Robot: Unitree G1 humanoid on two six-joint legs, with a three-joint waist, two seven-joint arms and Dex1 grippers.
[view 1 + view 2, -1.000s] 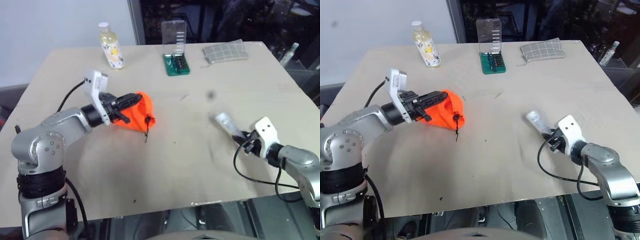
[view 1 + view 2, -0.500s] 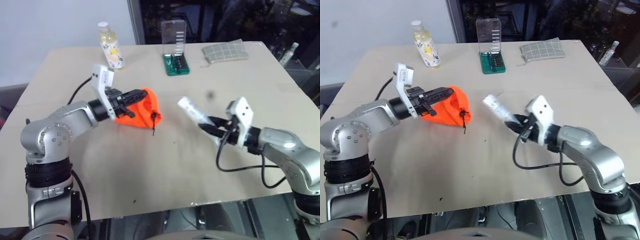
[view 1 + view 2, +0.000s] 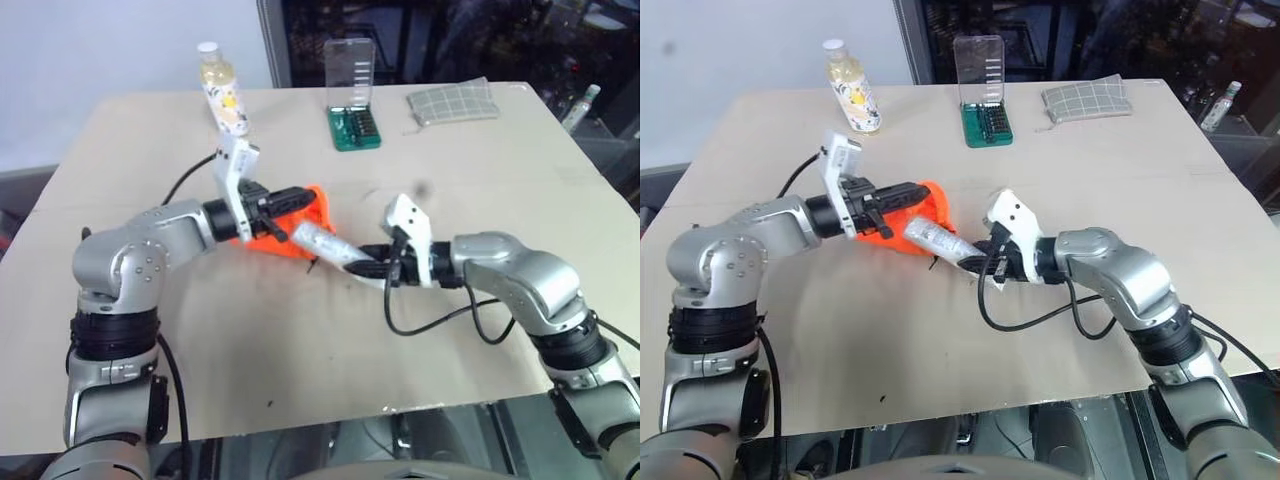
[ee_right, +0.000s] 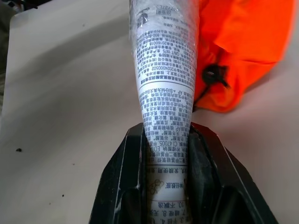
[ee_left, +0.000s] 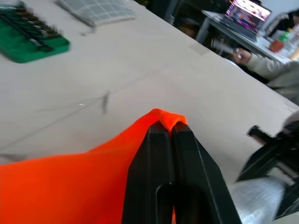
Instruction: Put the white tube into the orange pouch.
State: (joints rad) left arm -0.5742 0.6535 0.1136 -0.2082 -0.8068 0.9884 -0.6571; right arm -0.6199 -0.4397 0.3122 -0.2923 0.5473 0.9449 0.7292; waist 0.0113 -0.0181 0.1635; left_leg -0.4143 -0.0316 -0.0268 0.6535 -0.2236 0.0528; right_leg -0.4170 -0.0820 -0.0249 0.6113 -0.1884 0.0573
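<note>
Next, my right gripper will hold the white tube while my left gripper draws the orange pouch over its front end, and then let the tube go.
The orange pouch (image 3: 296, 222) hangs just above the middle of the table, with my left gripper (image 3: 296, 199) shut on its upper rim (image 5: 164, 117). My right gripper (image 3: 365, 263) is shut on the white tube (image 3: 325, 243) near its flat end. The tube (image 4: 164, 70) points leftwards at the pouch (image 4: 243, 42), its free end right in front of it. A black drawstring cord (image 4: 211, 77) hangs from the pouch beside the tube. The tube's tip is not inside the pouch mouth.
At the back of the table stand a yellowish bottle (image 3: 224, 95), a green bit case with an upright clear lid (image 3: 351, 120) and a grey checked cloth (image 3: 452, 103). A person sits at a desk (image 5: 261, 60) beyond the table's far right.
My right arm has swung left across the table with the tube, from the right side up to the pouch. My left gripper has carried the pouch a little rightwards.
</note>
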